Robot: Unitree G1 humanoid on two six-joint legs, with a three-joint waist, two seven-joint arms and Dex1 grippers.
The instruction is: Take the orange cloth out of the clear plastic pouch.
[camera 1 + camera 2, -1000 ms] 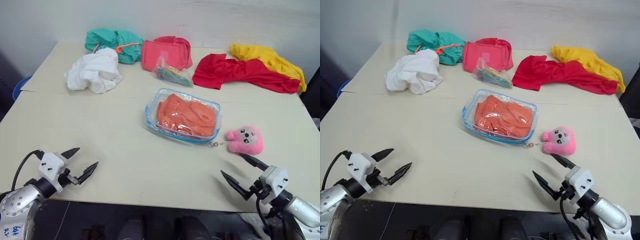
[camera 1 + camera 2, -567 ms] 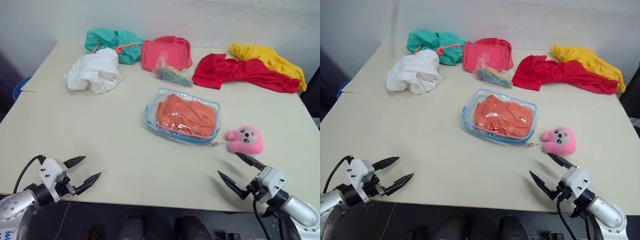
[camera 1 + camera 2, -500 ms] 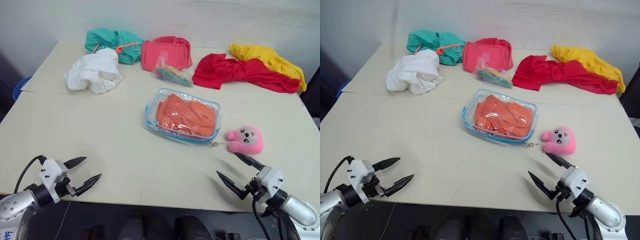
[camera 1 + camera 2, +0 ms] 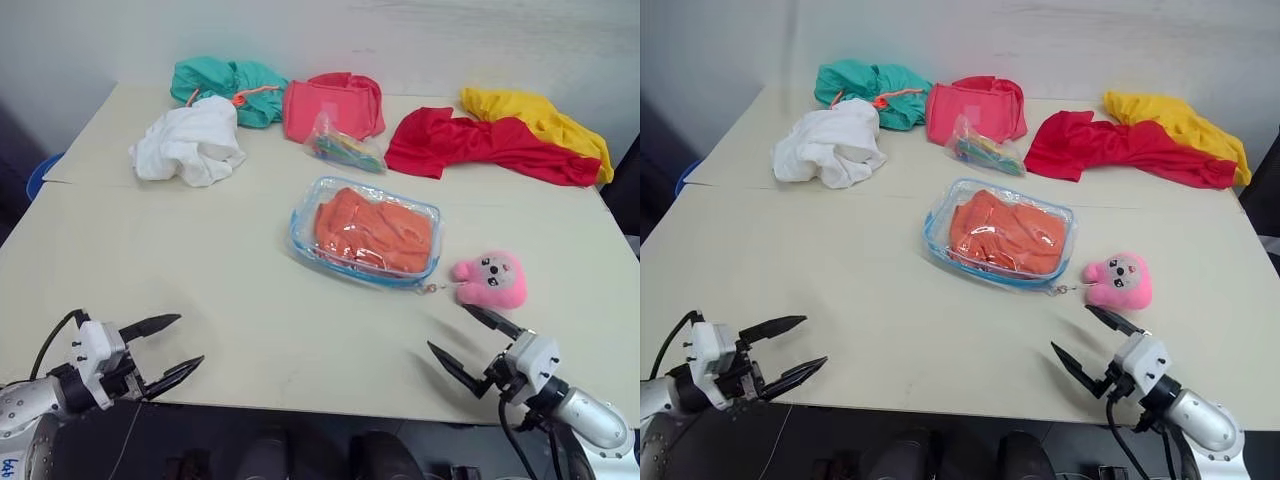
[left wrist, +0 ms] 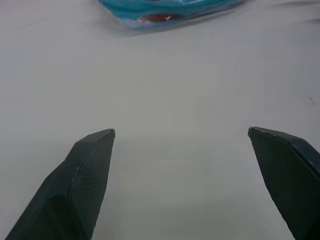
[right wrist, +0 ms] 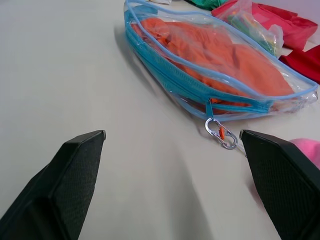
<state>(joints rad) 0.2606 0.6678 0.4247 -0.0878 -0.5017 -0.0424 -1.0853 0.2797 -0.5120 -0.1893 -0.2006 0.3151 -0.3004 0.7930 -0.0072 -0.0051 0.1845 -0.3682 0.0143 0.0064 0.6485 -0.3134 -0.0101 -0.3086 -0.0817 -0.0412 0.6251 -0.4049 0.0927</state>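
Next, I take the pouch's near edge [image 4: 355, 271] with my right gripper and straighten it before unzipping, because the clear plastic pouch lies crooked and far from my left gripper.
The clear plastic pouch [image 4: 303, 226] with light-blue zipper trim lies flat at the table's middle. The orange cloth [image 4: 375, 233] is folded inside it. The pouch's zipper pull, with a small metal clip [image 6: 221, 134], points toward the near right. My left gripper [image 4: 189, 339] hovers open at the near left edge of the table, far from the pouch, fingers aimed right. My right gripper [image 4: 448, 327] is open at the near right, a short way in front of the pouch's clip end. The right wrist view shows the pouch [image 6: 165, 67] and cloth [image 6: 210, 50] close ahead.
A pink plush toy [image 4: 490, 280] lies just right of the pouch, near my right gripper. Along the back lie a white cloth [image 4: 188, 143], teal cloth [image 4: 225, 78], coral-pink cloth [image 4: 335, 103], small clear bag [image 4: 343, 147], red garment [image 4: 480, 145] and yellow cloth [image 4: 535, 118].
My left gripper has swung its fingers round to the right and sits a little lower in view. My right gripper has edged left. Both stayed open; the pouch has not moved.
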